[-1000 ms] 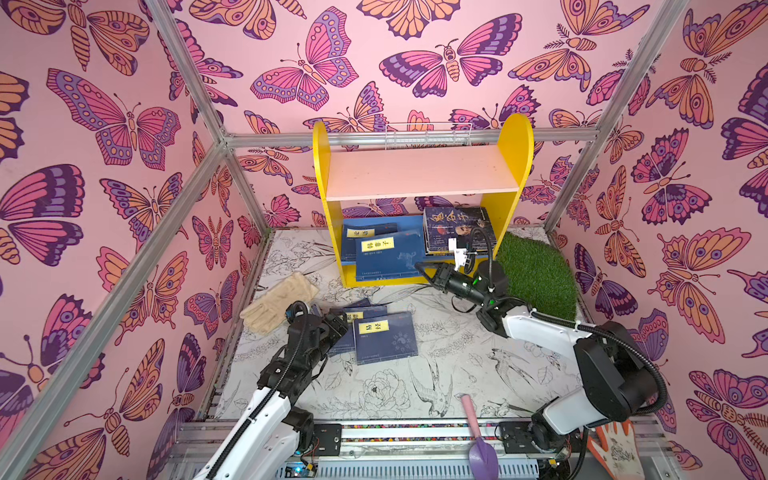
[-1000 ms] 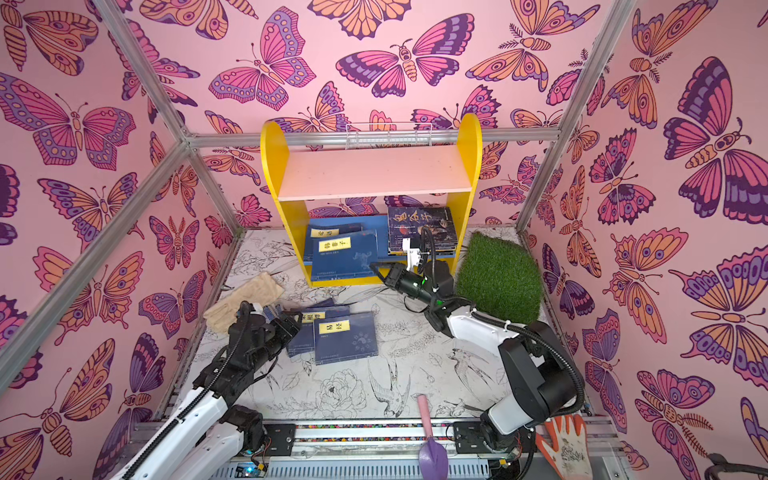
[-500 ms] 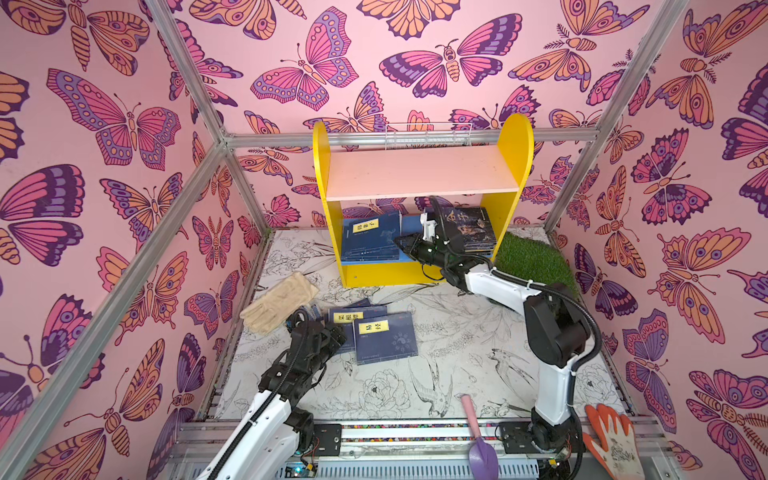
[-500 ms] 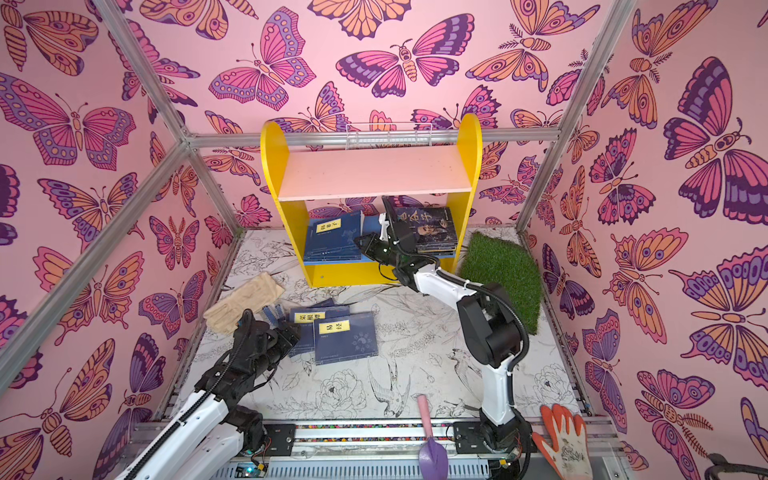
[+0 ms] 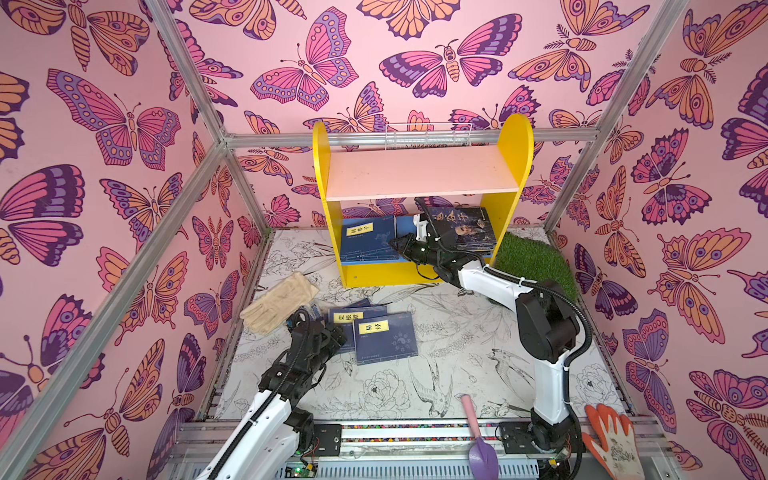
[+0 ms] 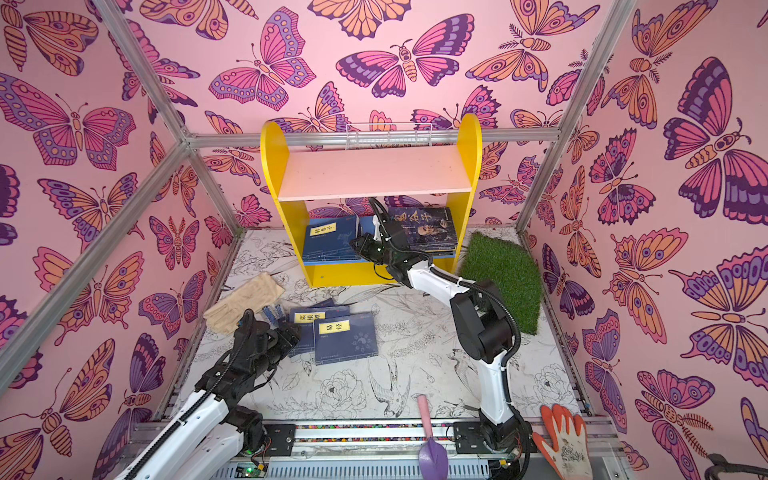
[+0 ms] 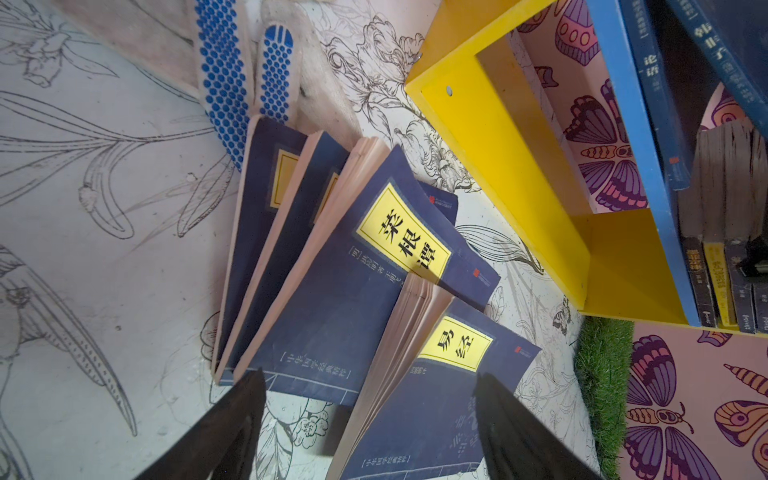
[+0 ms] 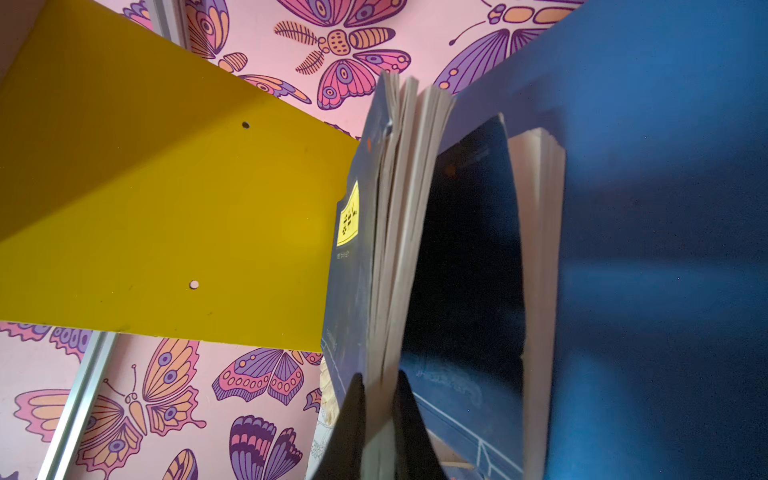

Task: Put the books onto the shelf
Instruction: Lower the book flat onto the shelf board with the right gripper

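The navy book leans at a slant over the stack with my right gripper at its page edge, so I will lay it down and straighten it by its near corner [image 5: 395,257].
The shelf [image 5: 515,166] [image 6: 374,172] stands at the back, its pink upper board bare. On its blue lower board, navy books [image 5: 368,243] sit at the left and dark portrait books [image 5: 465,228] at the right. My right gripper [image 5: 399,247] [image 6: 357,245] reaches into the lower tier. In the right wrist view this gripper [image 8: 380,380] is shut on the page edge of a navy book [image 8: 357,270] with a yellow label. Several navy books [image 5: 384,338] [image 6: 345,338] [image 7: 374,266] lie fanned on the floor. My left gripper [image 5: 328,332] [image 6: 286,336] [image 7: 370,378] is open at their near left edge, holding nothing.
A beige glove [image 5: 278,303] lies left of the floor books. Green turf [image 5: 532,262] lies right of the shelf. A purple trowel [image 5: 478,436] and an orange glove [image 5: 615,440] rest at the front rail. A white wire basket [image 5: 428,135] hangs behind the shelf top.
My right gripper carried the navy book from in front of the shelf into its lower tier. The left gripper lowered a little beside the floor books.
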Action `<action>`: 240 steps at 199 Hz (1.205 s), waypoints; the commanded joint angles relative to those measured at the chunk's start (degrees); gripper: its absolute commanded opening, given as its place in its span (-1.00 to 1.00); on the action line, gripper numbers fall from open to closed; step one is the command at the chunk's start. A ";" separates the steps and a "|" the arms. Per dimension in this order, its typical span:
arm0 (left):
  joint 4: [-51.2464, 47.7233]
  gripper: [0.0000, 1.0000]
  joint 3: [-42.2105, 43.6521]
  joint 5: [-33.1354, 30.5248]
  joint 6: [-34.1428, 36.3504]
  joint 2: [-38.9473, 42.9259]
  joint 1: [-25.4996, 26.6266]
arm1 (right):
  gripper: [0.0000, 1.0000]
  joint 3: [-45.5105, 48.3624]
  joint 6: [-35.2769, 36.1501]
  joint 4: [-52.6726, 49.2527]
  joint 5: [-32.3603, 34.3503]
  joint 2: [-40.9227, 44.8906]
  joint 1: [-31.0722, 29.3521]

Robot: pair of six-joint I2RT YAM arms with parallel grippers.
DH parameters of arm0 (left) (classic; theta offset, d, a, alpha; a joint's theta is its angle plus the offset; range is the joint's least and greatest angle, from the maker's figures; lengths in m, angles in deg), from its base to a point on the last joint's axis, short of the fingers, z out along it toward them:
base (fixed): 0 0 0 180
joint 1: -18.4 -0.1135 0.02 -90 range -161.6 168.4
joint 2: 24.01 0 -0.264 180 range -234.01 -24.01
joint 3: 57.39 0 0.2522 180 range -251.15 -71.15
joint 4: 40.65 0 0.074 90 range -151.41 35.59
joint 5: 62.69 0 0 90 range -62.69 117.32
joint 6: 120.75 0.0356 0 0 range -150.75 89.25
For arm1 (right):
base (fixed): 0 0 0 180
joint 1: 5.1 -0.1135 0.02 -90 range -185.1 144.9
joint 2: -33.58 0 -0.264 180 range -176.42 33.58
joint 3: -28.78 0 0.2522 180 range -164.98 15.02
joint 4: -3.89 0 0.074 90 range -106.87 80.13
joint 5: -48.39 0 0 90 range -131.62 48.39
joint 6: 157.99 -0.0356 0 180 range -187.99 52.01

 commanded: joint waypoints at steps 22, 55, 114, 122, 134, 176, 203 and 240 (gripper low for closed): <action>-1.20 0.62 -0.51 -0.12 0.90 -0.54 -0.28 | -0.56 -3.90 3.77 -7.77 4.13 -1.38 -1.92; -1.08 0.62 -0.64 0.24 0.64 -0.85 -0.29 | -0.01 -10.23 10.29 -20.64 9.31 -1.41 -2.97; -0.99 0.62 -1.37 0.59 0.93 -1.42 -0.29 | 0.37 -17.34 18.60 -31.84 16.66 -2.62 -3.34; -1.00 0.62 -1.51 0.68 1.00 -1.55 -0.30 | 0.38 -17.52 19.30 -31.98 17.25 -2.59 -3.33; -1.07 0.62 -1.65 0.68 1.06 -1.81 -0.28 | 0.38 -17.85 20.31 -32.00 17.58 -2.74 -3.31; -0.89 0.63 -2.12 1.03 1.53 -2.35 -0.33 | 0.32 -15.35 24.85 -30.36 11.60 -0.75 -3.36; -0.65 0.63 -1.74 1.20 1.53 -2.26 -0.34 | 0.33 -13.02 28.95 -32.34 10.20 0.93 -3.67; 0.13 0.63 -1.38 1.55 1.09 -2.78 -0.27 | 0.33 -13.67 35.57 -37.34 12.29 0.50 -4.86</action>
